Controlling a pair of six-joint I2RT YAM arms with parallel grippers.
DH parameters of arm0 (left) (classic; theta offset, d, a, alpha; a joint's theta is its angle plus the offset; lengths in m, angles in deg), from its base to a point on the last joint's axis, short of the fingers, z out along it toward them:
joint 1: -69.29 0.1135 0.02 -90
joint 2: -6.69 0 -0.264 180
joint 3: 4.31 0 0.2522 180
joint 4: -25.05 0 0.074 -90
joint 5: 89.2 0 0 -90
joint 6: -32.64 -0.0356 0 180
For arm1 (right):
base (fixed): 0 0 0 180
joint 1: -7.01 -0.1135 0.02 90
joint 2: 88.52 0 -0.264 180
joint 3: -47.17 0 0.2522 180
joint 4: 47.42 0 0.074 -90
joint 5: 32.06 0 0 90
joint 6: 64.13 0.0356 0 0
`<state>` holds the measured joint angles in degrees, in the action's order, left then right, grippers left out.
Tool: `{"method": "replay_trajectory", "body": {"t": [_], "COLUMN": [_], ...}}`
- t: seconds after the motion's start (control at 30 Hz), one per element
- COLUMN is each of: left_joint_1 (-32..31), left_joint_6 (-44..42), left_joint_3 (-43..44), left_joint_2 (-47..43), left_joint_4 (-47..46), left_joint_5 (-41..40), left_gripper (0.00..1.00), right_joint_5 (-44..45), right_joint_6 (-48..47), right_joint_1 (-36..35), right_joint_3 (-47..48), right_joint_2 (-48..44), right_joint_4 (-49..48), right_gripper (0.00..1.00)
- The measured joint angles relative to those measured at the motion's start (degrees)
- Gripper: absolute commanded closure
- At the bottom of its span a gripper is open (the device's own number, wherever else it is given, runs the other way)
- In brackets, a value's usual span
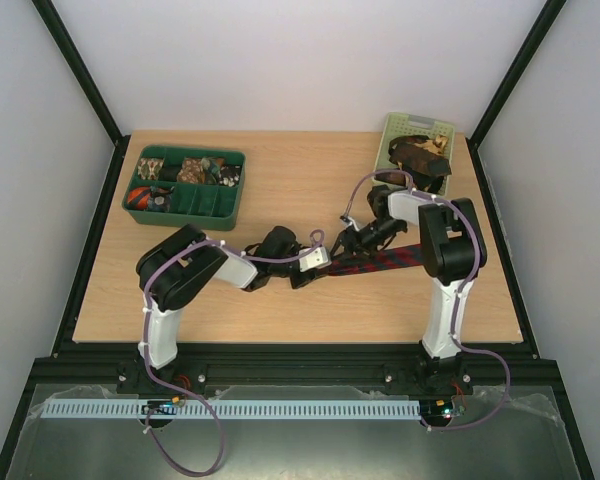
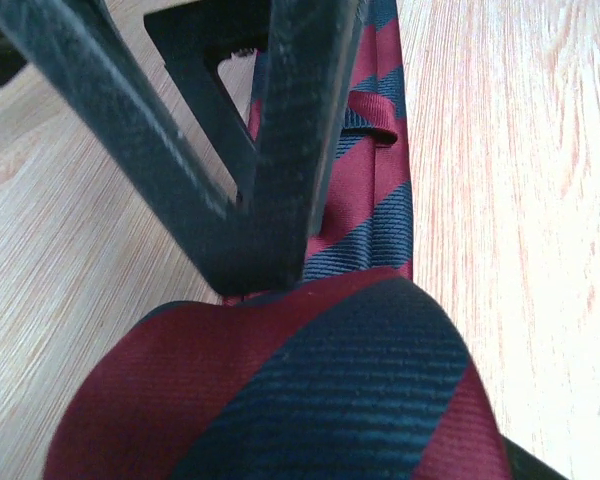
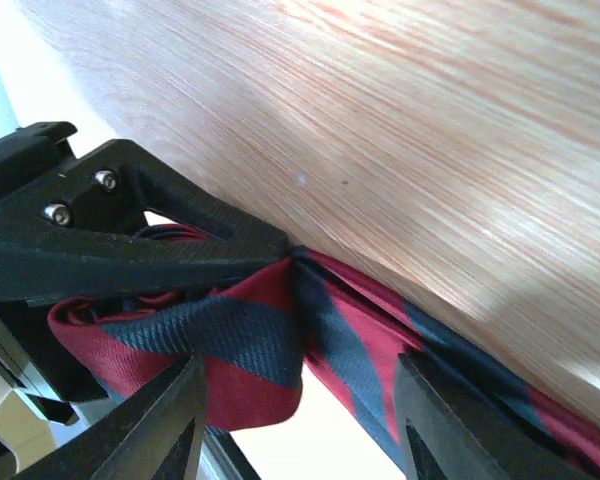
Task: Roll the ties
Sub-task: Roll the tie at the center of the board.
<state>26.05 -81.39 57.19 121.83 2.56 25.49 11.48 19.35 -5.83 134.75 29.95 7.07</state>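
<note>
My left gripper alone is keeping the roll closed, so I should use my right gripper to pinch the tie (image 3: pixel 345 330) beside the roll before my left gripper opens.
A dark red tie with navy diagonal stripes (image 1: pixel 385 262) lies across the table's middle, its left end rolled up. Both arms meet over that end. My left gripper (image 1: pixel 323 258) holds the roll. In the left wrist view the roll (image 2: pixel 310 400) fills the foreground and hides my own fingers. The right wrist view shows a left finger (image 3: pixel 160 235) pressed onto the roll (image 3: pixel 230 335), creasing the fabric at its tip. My right gripper (image 3: pixel 300 380) stands open over the tie, one finger at the roll and the other over the flat length. Its black fingers (image 2: pixel 280 150) rise just beyond the roll.
A dark green divided tray (image 1: pixel 190 152) at the back left holds rolled ties (image 1: pixel 192 170). A pale green basket (image 1: pixel 410 122) at the back right holds more dark and brown ties (image 1: pixel 420 155). The flat length of the tie runs right, under the right arm.
</note>
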Motion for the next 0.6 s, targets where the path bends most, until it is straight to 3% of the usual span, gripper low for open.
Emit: {"method": "replay_trajectory", "body": {"t": [0.17,0.27,0.4,0.6], "left_joint_1": [-0.2,-0.2,-0.2,-0.2], "left_joint_6": [-1.3,-1.8,-2.4,-2.7], "left_joint_3": [0.5,0.9,1.1,1.2], "left_joint_2": [0.0,0.0,0.0,0.0], "left_joint_4": [0.9,1.4,2.0,2.1], "left_joint_5": [-0.5,-0.6,-0.5,-0.5], "left_gripper": [0.59,0.59,0.59,0.58], "right_joint_5": [0.3,-0.7,-1.1,-1.1], "right_joint_6": [-0.3,1.0,2.7,4.2], "right_joint_1": [1.2,0.8,-1.2,-1.8], "right_joint_3": [0.5,0.5,0.6,0.7], "right_joint_2": [-1.0,-1.5,-1.5,-1.5], "right_joint_4": [2.1,2.2,1.5,0.7], "right_gripper": [0.43,0.49,0.63,0.95]}}
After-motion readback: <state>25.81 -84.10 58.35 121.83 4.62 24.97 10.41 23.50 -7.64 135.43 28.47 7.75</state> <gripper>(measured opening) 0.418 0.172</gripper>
